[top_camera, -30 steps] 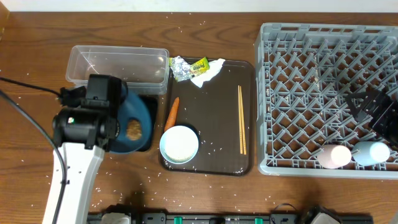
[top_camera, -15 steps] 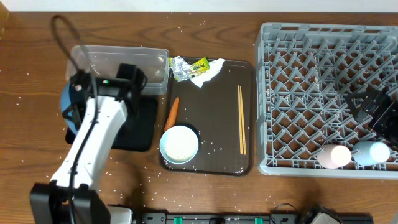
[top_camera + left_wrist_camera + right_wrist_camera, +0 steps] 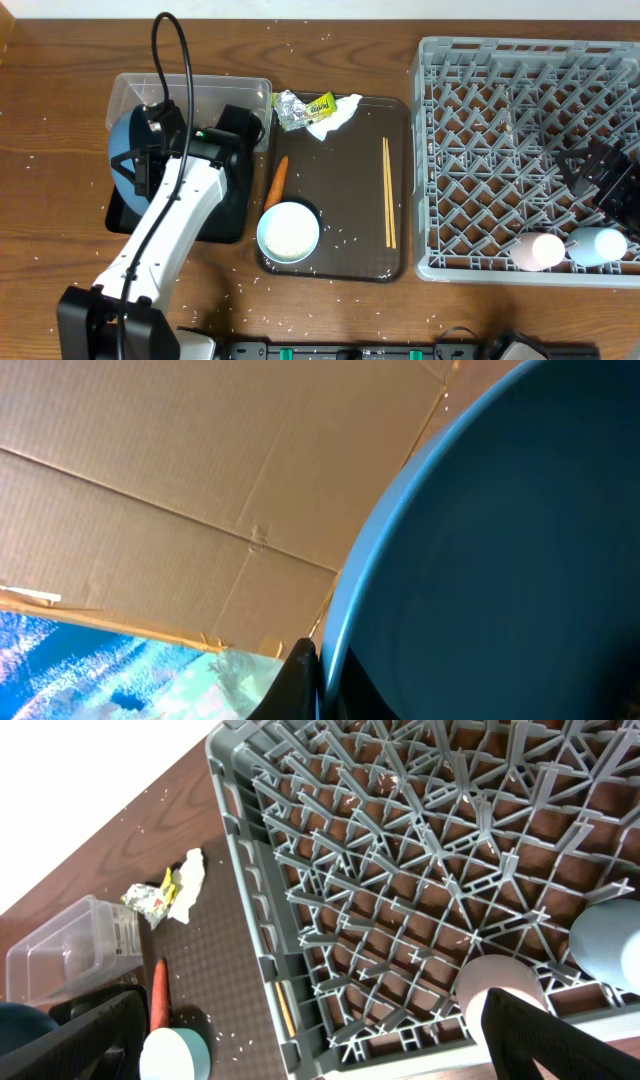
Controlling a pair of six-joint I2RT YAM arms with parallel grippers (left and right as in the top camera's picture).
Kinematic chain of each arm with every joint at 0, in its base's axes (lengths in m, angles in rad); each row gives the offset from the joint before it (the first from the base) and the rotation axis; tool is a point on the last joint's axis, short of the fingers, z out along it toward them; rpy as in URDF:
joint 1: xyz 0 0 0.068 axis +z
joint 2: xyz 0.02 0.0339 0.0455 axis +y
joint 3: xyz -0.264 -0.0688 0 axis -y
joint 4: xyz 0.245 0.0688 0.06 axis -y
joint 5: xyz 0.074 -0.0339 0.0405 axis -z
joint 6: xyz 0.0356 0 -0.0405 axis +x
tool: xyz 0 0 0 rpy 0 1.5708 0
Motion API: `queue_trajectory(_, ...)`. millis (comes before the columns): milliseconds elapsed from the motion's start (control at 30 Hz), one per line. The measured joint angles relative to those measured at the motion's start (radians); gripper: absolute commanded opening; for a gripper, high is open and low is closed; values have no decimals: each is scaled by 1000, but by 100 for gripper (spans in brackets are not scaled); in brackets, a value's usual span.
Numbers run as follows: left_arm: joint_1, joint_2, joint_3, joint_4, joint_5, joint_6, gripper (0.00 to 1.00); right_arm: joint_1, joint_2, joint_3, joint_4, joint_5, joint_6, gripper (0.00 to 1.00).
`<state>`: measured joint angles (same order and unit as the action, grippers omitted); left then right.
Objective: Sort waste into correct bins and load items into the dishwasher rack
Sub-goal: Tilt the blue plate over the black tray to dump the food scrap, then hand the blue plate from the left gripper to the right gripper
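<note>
I will next grip the big dark blue dish with my right gripper by its rim's far side (image 3: 110, 168), opposite my left gripper.
My left gripper (image 3: 150, 160) is shut on the rim of the big dark blue dish (image 3: 120, 150) and holds it tipped on edge over the left end of the clear tub (image 3: 200, 100). In the left wrist view the dish (image 3: 500, 560) fills the right side, its rim pinched between the fingers (image 3: 320, 680). The brown food lump is hidden. The black tray (image 3: 228, 205) lies under the arm. The carrot (image 3: 277, 180), white bowl (image 3: 288, 232) and chopsticks (image 3: 389, 190) lie on the brown serving tray (image 3: 360, 140). Foil and yellow wrapper (image 3: 300, 105) lie beside the tissue (image 3: 340, 112). My right gripper (image 3: 600, 175) is open above the rack (image 3: 500, 60).
The pink cup (image 3: 540, 250) and light blue cup (image 3: 600, 243) stand in the rack's front right corner; both show in the right wrist view, pink (image 3: 500, 990) and blue (image 3: 605, 935). Rice grains are scattered over the wooden table (image 3: 60, 230). The left arm's cable loops above the tub.
My left gripper has lifted the blue dish off the black tray, tipped it on edge and moved back toward the clear tub. The food lump no longer shows. The right arm has not moved.
</note>
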<state>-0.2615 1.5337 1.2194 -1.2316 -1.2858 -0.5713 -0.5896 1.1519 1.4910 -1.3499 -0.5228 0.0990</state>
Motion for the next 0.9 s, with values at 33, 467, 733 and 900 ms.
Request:
queue_trajectory(33, -4, 0, 0, 0, -2, 0, 6, 0, 0, 0, 0, 0, 0, 99)
queue_trajectory(467, -34, 0, -4, -13, -22, 3, 6, 0, 0, 0, -11, 0, 0, 99)
queue_trajectory(733, -62, 0, -5, -21, -37, 22, 6, 0, 0, 0, -12, 0, 0, 99)
queue_trajectory(900, -78, 0, -6, -26, -26, 23, 6, 0, 0, 0, -13, 0, 0, 99)
